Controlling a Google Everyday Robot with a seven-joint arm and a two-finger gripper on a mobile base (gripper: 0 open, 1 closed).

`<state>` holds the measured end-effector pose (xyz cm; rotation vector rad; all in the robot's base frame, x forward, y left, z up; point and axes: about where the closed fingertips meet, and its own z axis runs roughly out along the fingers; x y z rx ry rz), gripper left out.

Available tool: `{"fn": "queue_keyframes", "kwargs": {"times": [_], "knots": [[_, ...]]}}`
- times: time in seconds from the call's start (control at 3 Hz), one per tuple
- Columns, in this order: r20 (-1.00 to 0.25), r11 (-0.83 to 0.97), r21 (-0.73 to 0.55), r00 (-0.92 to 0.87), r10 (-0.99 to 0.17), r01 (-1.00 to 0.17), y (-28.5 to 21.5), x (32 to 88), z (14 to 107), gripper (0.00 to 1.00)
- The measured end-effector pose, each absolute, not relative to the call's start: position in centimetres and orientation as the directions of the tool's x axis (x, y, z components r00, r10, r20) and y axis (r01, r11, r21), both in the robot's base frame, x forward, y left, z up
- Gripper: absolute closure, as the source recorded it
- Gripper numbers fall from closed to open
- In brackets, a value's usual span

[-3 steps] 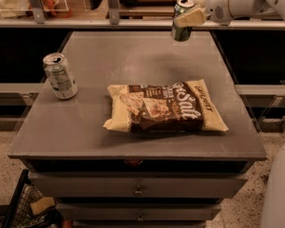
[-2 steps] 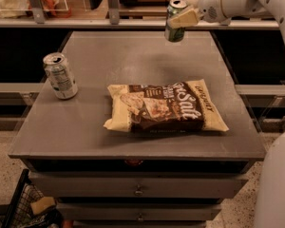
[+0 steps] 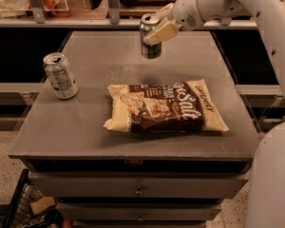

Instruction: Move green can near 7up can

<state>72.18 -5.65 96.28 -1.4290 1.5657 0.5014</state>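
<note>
I should use my gripper to set the green can, now hanging over the table's far middle, down between the 7up can and the chip bag's far corner [image 3: 91,81].
The green can [image 3: 151,42] hangs in the air above the far middle of the table, held upright in my gripper [image 3: 159,27], which is shut on its upper part. The arm reaches in from the upper right. The 7up can [image 3: 60,75], silver-white with green print, stands upright near the table's left edge, well to the left of the held can.
A brown and cream chip bag [image 3: 166,107] lies flat in the middle of the grey table [image 3: 76,132], to the right of the standing can. Drawers sit below the table front. A wire basket [image 3: 23,208] stands on the floor at lower left. Shelves run behind the table.
My gripper has carried the green can to the left and a little lower, from the table's far right towards its far middle. The 7up can and bag have not moved.
</note>
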Motion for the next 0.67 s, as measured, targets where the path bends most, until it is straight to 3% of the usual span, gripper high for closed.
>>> {"fn": "queue_keyframes", "kwargs": {"times": [0.67], "knots": [[-0.826, -0.041, -0.172, 0.166, -0.538, -0.984, 2.2, 66.8, 93.8, 1.00]]}}
